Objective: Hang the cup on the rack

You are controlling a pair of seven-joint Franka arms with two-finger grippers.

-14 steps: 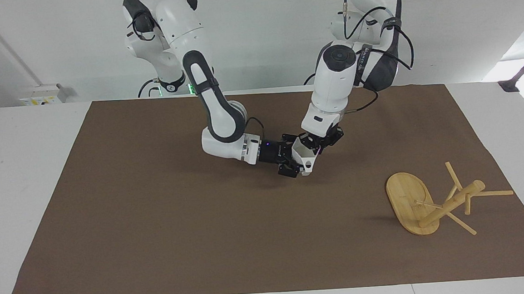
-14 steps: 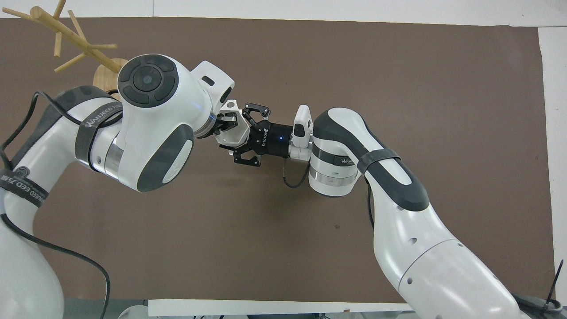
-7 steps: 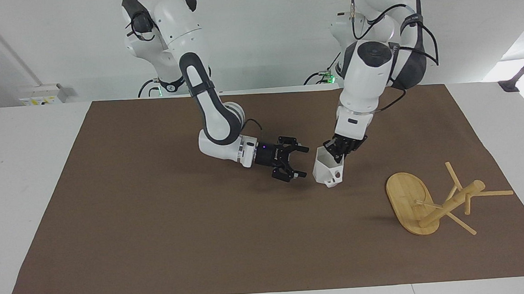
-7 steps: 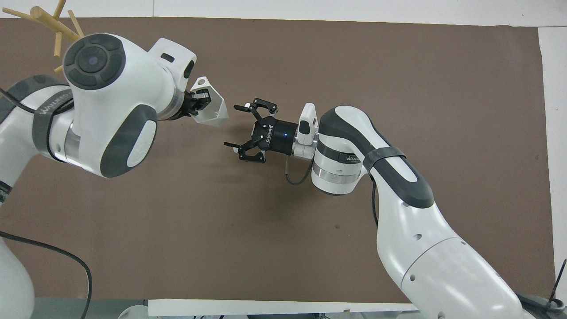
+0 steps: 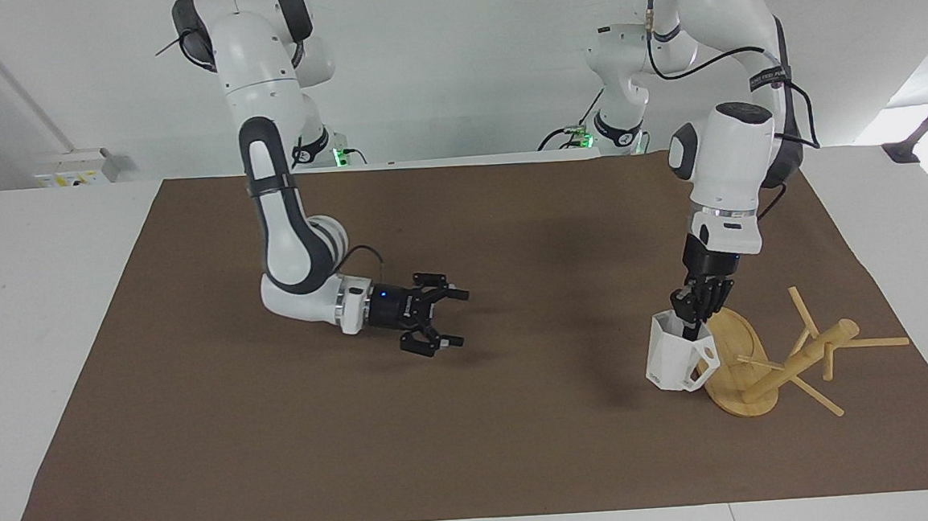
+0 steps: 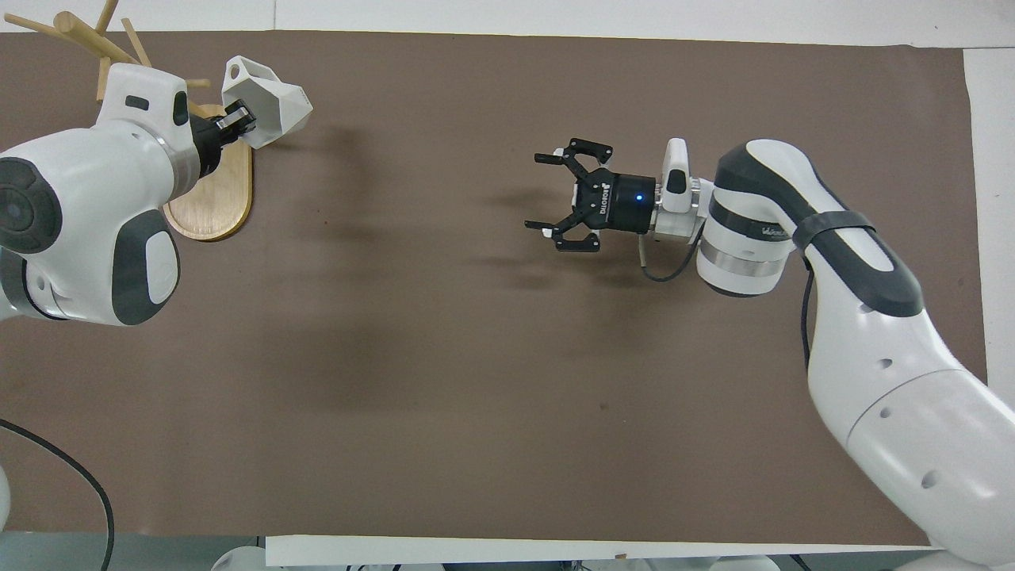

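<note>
The robot's left gripper should release the white cup on the rack's peg reaching out over the bamboo base (image 6: 197,115).
The white faceted cup (image 5: 674,356) hangs upright from my left gripper (image 5: 692,325), which is shut on its rim with one finger inside. The cup is over the edge of the rack's oval base (image 5: 732,395), beside the central post (image 5: 800,359), with its handle (image 5: 703,354) turned toward the post. In the overhead view the cup (image 6: 273,107) and left gripper (image 6: 236,120) sit over the bamboo base (image 6: 210,198); the pegs (image 6: 75,32) show at the top corner. My right gripper (image 5: 445,320) is open and empty, low over the mat's middle, also seen in the overhead view (image 6: 549,192).
A brown mat (image 5: 475,437) covers the white table (image 5: 49,318). The rack stands at the left arm's end of the mat, with thin pegs (image 5: 876,342) sticking out toward the mat's edge.
My left gripper carried the cup from the mat's middle to the rack. My right gripper let go of the cup, opened and drew back toward the right arm's end.
</note>
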